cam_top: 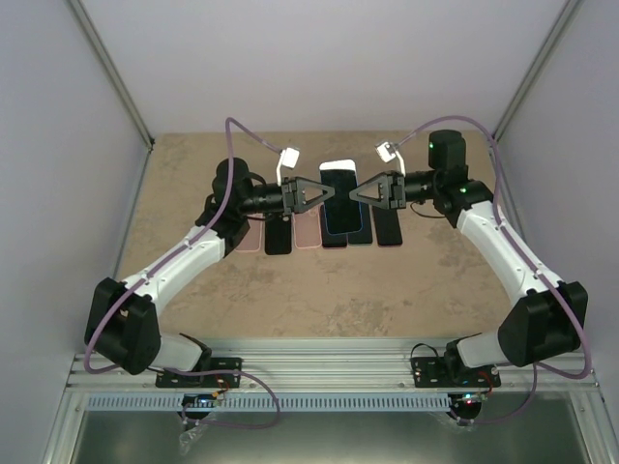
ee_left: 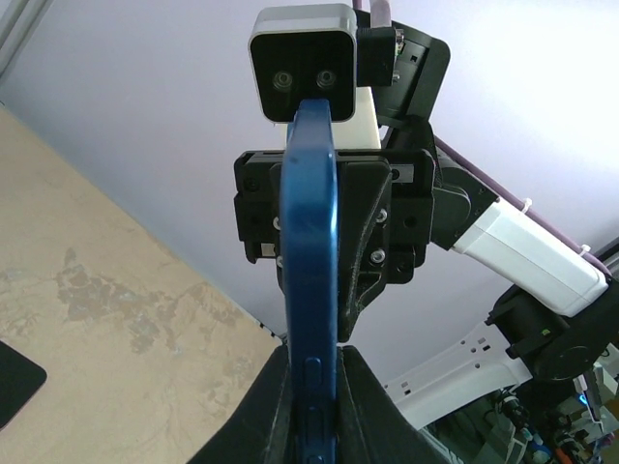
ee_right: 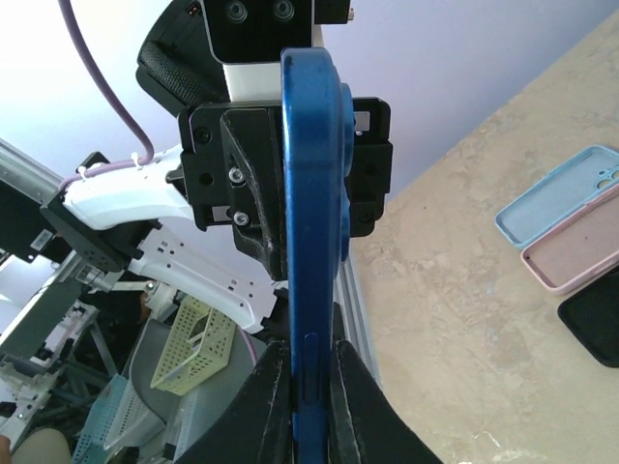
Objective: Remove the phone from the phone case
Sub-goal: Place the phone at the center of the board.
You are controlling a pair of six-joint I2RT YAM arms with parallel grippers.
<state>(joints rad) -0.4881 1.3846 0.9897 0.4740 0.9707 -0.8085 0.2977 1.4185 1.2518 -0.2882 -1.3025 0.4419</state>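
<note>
The phone will go on the bare table point(cam_top: 416, 222) just beyond the black end of the row. My right gripper needs to let go of it there.
A blue phone point(cam_top: 339, 180) with a black screen is held up above the table between both grippers. My left gripper point(cam_top: 327, 194) is shut on its left edge and my right gripper point(cam_top: 354, 192) is shut on its right edge. In the left wrist view the blue phone point(ee_left: 309, 232) shows edge-on, clamped between the fingers of the left gripper point(ee_left: 311, 360), with the right gripper's body behind it. In the right wrist view the phone point(ee_right: 311, 193) is likewise clamped in the right gripper point(ee_right: 311, 350).
Several empty cases and phones with dark screens lie in a row on the table under the held phone: a pink case, a black one point(cam_top: 250, 236), a second pink one point(cam_top: 308, 230) and then the phones, one of them teal. The right wrist view shows light blue point(ee_right: 566, 191), pink point(ee_right: 580, 253) and black point(ee_right: 595, 324) cases.
</note>
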